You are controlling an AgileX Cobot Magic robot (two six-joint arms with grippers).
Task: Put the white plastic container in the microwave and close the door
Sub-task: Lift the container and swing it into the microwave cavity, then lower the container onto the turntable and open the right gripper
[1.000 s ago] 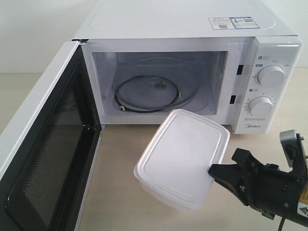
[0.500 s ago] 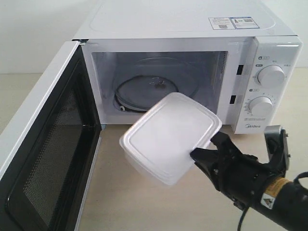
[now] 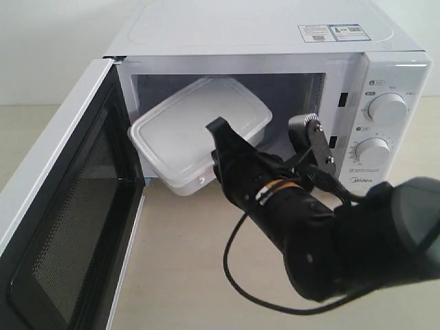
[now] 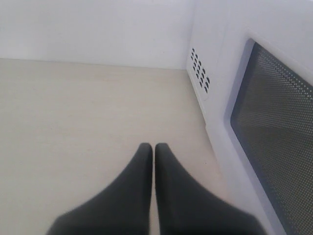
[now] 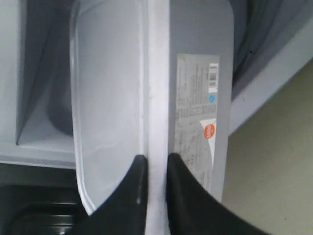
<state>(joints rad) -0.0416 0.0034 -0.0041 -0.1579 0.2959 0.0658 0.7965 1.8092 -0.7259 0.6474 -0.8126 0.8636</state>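
The white plastic container will go down on the middle of the microwave's inside bottom point(image 3: 217, 113) from my right gripper.
The white plastic container point(image 3: 189, 134) hangs tilted in the mouth of the microwave point(image 3: 275, 41), partly inside the cavity and above its floor. My right gripper point(image 3: 218, 137) is shut on the container's rim; in the right wrist view the container point(image 5: 110, 78) shows a label on its side wall and the rim sits clamped in the right gripper point(image 5: 156, 164). The door point(image 3: 65, 227) stands wide open at the left, its mesh inner face toward the camera. My left gripper point(image 4: 152, 149) is shut on nothing, low over the table beside the door point(image 4: 274, 117).
The right arm's black body and its cable point(image 3: 237, 275) lie across the tabletop in front of the microwave. Two knobs point(image 3: 386, 108) sit on the right panel. The wooden table point(image 3: 179, 261) stretches in front of the opening.
My right arm has swung left and forward, carrying the container from in front of the microwave up into the cavity opening. The door has not moved.
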